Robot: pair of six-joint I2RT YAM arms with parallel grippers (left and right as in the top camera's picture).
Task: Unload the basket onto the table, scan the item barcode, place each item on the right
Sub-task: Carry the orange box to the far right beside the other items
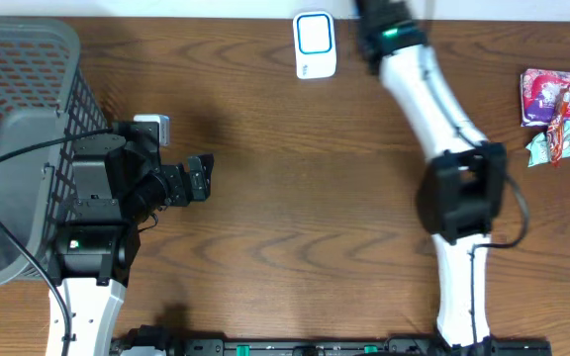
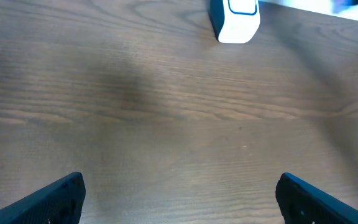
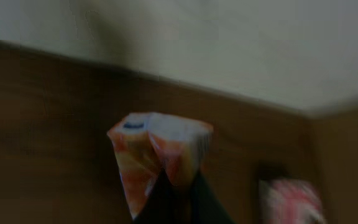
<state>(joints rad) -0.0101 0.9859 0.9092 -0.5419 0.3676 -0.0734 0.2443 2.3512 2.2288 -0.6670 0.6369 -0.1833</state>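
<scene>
My right gripper is going to set the orange and white packet down on the teal packet (image 1: 545, 136), next to the red one.
The white and blue barcode scanner (image 1: 315, 44) stands at the table's far edge and also shows at the top of the left wrist view, scanner (image 2: 236, 18). In the blurred right wrist view my right gripper (image 3: 176, 186) is shut on an orange and white packet (image 3: 157, 152) that sticks up from its dark fingers. Overhead, the right arm (image 1: 428, 89) reaches to the far edge just right of the scanner, with its gripper and the packet out of the picture. My left gripper (image 1: 201, 178) hovers open over bare wood, fingers (image 2: 55, 199) wide apart.
A grey mesh basket (image 1: 28, 129) fills the left side beside the left arm. Loose snack packets, one pink (image 1: 547, 97), lie at the right edge; the pink packet (image 3: 291, 202) also shows low in the right wrist view.
</scene>
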